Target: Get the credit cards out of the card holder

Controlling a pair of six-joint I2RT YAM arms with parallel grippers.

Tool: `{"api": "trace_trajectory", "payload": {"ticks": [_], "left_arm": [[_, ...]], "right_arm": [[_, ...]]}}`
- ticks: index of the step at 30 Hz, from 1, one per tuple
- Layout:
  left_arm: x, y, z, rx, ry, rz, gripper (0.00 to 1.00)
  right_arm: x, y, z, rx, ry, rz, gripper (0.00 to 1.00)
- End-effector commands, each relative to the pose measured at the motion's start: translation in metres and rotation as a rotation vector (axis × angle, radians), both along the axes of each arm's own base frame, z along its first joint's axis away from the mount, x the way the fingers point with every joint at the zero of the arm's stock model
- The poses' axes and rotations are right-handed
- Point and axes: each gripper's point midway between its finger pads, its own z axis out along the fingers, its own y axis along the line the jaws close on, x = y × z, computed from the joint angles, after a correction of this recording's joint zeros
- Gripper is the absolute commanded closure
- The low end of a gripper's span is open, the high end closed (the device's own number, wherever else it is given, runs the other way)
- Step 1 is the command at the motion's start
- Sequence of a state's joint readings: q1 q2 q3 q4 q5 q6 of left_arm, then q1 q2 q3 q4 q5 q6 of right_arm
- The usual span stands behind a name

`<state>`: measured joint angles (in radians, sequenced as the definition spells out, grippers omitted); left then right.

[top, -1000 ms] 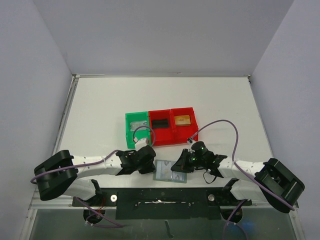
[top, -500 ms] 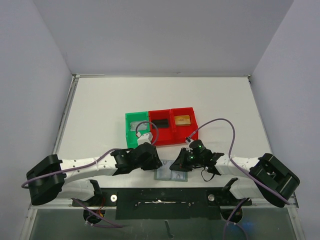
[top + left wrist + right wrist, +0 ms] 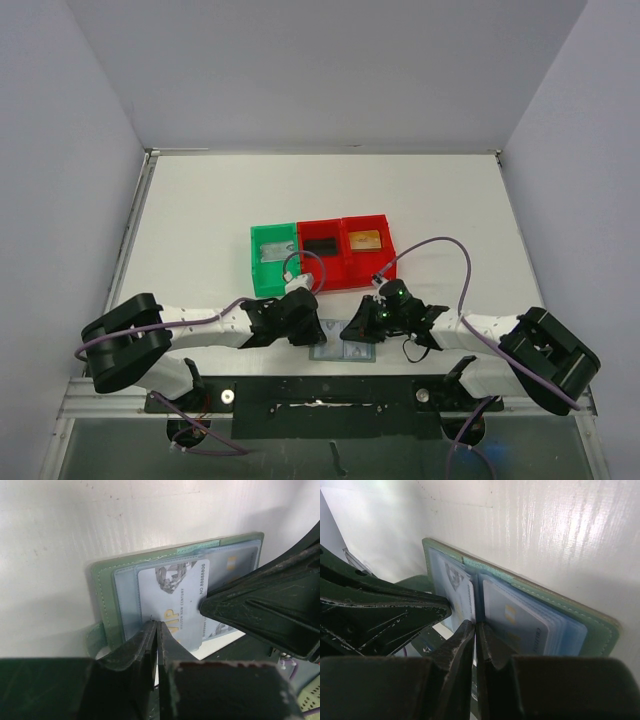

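Next, I open and take the VIP credit card (image 3: 462, 596) deeper before pulling it out, as only the ends of my right gripper's fingers meet its edge by the card holder's fold.
The card holder (image 3: 342, 352) lies open near the table's front edge, grey-green with pale blue panels (image 3: 125, 595). A bluish-white credit card (image 3: 175, 592) printed "VIP" sits on its left panel. My left gripper (image 3: 156, 629) is shut, its tips pressing down on top of that card. More credit cards (image 3: 520, 622), the top one with a gold chip, are stacked in the right panel's pockets. My right gripper (image 3: 476, 626) is shut, tips down on the holder's middle fold. From above, the left gripper (image 3: 311, 334) and right gripper (image 3: 357, 335) face each other over the holder.
Behind the holder stands a row of bins: a green bin (image 3: 256, 262) with a pale card, a red bin (image 3: 322, 272) with a dark item, and another red bin (image 3: 386, 240) with a gold card. A black rail (image 3: 320, 395) runs along the near edge.
My left gripper moved right onto the holder's left panel, opened briefly and shut again on top of the card. The right gripper slid slightly left early on, then stayed on the fold.
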<state>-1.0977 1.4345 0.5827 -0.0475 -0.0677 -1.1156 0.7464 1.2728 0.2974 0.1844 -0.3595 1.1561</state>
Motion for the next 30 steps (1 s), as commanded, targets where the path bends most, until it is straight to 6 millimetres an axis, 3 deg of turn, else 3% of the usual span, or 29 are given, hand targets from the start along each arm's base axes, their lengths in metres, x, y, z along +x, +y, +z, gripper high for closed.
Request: {"api": "trace_trajectory", "payload": {"ticks": [1, 16, 30], "left_arm": [[-0.003, 0.012, -0.019, 0.047, 0.044, 0.050, 0.97], [-0.003, 0.037, -0.031, 0.191, 0.042, 0.100, 1.00], [-0.005, 0.035, -0.037, 0.231, 0.048, 0.083, 1.00]], "right_arm": [[0.006, 0.002, 0.010, 0.028, -0.044, -0.008, 0.93], [0.001, -0.003, 0.010, 0.063, -0.041, -0.017, 0.97], [0.003, -0.016, 0.011, 0.059, -0.036, -0.030, 0.96]]}}
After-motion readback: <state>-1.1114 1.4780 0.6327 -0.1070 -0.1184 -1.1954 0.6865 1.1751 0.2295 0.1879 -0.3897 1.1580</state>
